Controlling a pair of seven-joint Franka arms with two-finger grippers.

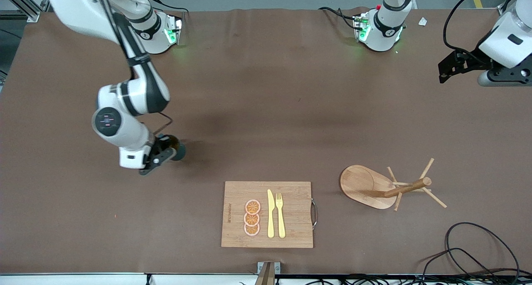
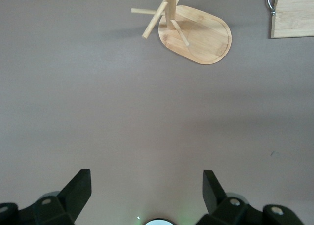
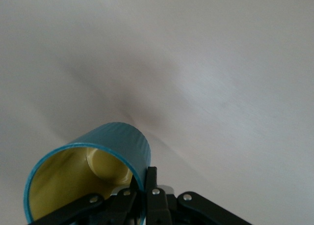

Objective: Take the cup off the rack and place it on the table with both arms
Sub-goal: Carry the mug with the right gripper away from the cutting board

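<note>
Next, my right hand releases the dark teal cup on the bare table (image 1: 129, 152) under the white wrist behind its fingers.
My right gripper (image 1: 166, 152) is shut on the rim wall of the dark teal cup (image 1: 178, 148), low over the table (image 1: 266, 89) toward the right arm's end. In the right wrist view the right gripper (image 3: 145, 175) has one finger inside and one outside the cup (image 3: 122, 141), whose yellowish inside shows. I cannot tell if the cup touches the table. The wooden rack (image 1: 386, 187) stands with bare pegs toward the left arm's end. It also shows in the left wrist view (image 2: 196, 33). My left gripper (image 1: 444, 74) is open and empty, up in the air; its fingers (image 2: 81, 185) stand wide apart.
A bamboo cutting board (image 1: 291, 214) with orange slices (image 1: 252, 217), a yellow knife (image 1: 270, 213) and a fork (image 1: 280, 214) lies near the front edge. Its corner shows in the left wrist view (image 2: 294, 14). Black cables (image 1: 469, 251) lie near the front corner.
</note>
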